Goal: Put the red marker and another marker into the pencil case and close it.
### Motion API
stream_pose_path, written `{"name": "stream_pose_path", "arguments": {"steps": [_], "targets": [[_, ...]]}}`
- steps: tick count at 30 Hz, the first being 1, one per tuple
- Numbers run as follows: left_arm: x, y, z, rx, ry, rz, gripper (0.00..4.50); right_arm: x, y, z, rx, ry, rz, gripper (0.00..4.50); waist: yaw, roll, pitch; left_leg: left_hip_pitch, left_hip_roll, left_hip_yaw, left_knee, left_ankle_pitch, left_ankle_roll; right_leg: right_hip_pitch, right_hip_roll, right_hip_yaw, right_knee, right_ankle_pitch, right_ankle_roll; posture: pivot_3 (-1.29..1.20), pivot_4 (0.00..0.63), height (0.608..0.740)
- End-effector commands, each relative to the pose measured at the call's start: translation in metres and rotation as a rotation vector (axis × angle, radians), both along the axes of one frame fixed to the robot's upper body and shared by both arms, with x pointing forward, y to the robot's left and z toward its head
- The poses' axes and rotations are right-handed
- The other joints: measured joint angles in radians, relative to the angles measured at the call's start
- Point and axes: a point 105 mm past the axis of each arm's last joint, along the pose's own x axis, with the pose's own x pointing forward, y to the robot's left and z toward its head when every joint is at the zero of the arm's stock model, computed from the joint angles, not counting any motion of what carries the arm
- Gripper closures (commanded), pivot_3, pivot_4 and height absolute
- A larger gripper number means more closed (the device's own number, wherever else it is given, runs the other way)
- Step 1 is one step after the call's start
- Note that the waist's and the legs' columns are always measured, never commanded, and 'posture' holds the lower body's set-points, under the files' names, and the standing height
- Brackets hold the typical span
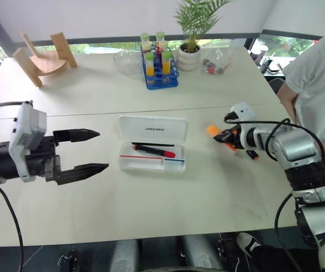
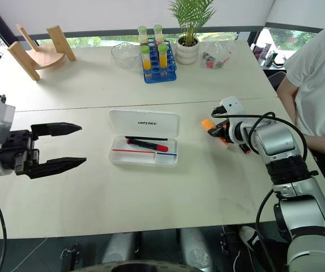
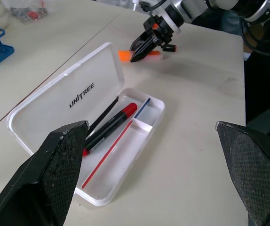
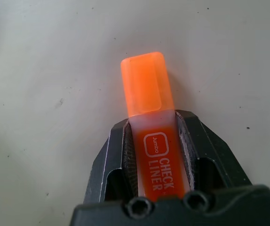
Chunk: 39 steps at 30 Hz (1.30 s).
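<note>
My right gripper is going to release the orange highlighter in the pencil case's near section [image 1: 140,162], next to the thin red edge of the divider.
The pencil case [image 1: 151,129] lies open at the table's middle, its white lid flat toward the far side. In its tray rests the red marker [image 1: 157,151], beside thin red, blue and black strips. To the right of the case, the other marker, an orange highlighter [image 4: 146,84], lies on the table with my right gripper [image 1: 229,137] shut on its barrel; its cap end pokes out past the fingertips. My left gripper [image 1: 89,151] hovers open and empty to the left of the case, pointing toward it.
A small black-and-red piece [image 1: 253,154] lies by my right wrist. At the back stand a blue tube rack [image 1: 161,68], a potted plant [image 1: 189,54], a glass bowl [image 1: 127,61], a plastic bag [image 1: 216,61] and a wooden stand [image 1: 41,59]. A person [image 1: 321,79] sits at the right edge.
</note>
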Motion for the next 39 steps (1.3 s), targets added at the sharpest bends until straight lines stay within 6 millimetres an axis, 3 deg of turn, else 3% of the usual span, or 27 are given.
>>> {"name": "stream_pose_path", "arguments": {"steps": [1, 3, 6, 10, 13, 20, 32, 39], "targets": [[0.000, 0.010, 0.013, 0.012, -0.057, 0.031, 0.00, -0.015, 0.009, 0.017, 0.028, -0.007, 0.106, 3.71, 0.002, 0.000, 0.000, 0.000, 0.000, 0.000, 0.000, 0.000, 0.000, 0.000, 0.000, 0.000, 0.000, 0.000, 0.000, 0.00, 0.150, 0.740], [0.000, 0.014, 0.014, 0.016, -0.053, 0.039, 0.00, -0.030, 0.024, 0.037, 0.052, -0.036, 0.241, 3.71, 0.002, 0.002, 0.001, -0.002, 0.000, 0.000, -0.001, 0.000, 0.000, -0.002, 0.000, 0.000, 0.000, 0.000, 0.000, 0.00, 0.150, 0.740], [0.000, 0.019, 0.011, 0.047, -0.037, 0.036, 0.00, -0.066, 0.062, 0.061, 0.096, -0.048, 0.543, 3.71, -0.002, 0.004, 0.002, -0.002, 0.000, 0.000, -0.001, 0.000, 0.000, -0.003, 0.000, 0.000, 0.000, 0.000, 0.000, 0.00, 0.150, 0.740], [0.000, 0.020, 0.011, 0.075, -0.027, 0.011, 0.00, -0.093, 0.111, 0.065, 0.112, -0.047, 0.811, 3.71, -0.005, 0.004, 0.002, -0.001, 0.002, 0.000, -0.002, 0.000, 0.001, -0.003, 0.002, 0.000, 0.000, 0.000, 0.000, 0.00, 0.150, 0.740], [0.000, 0.020, 0.014, 0.092, -0.042, -0.006, 0.00, -0.098, 0.147, 0.050, 0.075, -0.067, 0.957, 3.71, -0.008, 0.003, 0.002, -0.001, 0.002, 0.001, -0.001, 0.000, 0.000, -0.003, 0.002, 0.000, 0.000, 0.000, -0.001, 0.00, 0.150, 0.740], [-0.005, 0.014, 0.016, 0.098, -0.042, -0.035, 0.00, -0.081, 0.197, 0.027, 0.048, -0.089, 1.021, 3.71, 0.000, 0.003, 0.002, -0.003, 0.001, 0.001, -0.001, 0.000, 0.000, -0.004, 0.000, 0.000, 0.000, 0.000, 0.000, 0.00, 0.150, 0.740], [-0.007, 0.010, 0.010, 0.079, -0.037, -0.025, 0.00, -0.071, 0.237, 0.020, 0.031, -0.130, 1.042, 3.71, -0.002, 0.003, 0.002, -0.002, 0.001, 0.001, -0.001, 0.000, 0.000, -0.004, 0.000, 0.000, 0.000, 0.000, 0.000, 0.00, 0.150, 0.740], [-0.007, 0.011, 0.010, 0.072, -0.039, -0.012, 0.00, -0.068, 0.245, 0.015, 0.025, -0.126, 1.044, 3.71, -0.002, 0.003, 0.002, -0.002, 0.001, 0.000, -0.002, 0.000, 0.000, -0.004, 0.000, 0.000, 0.000, 0.000, 0.000, 0.00, 0.150, 0.740]]}}
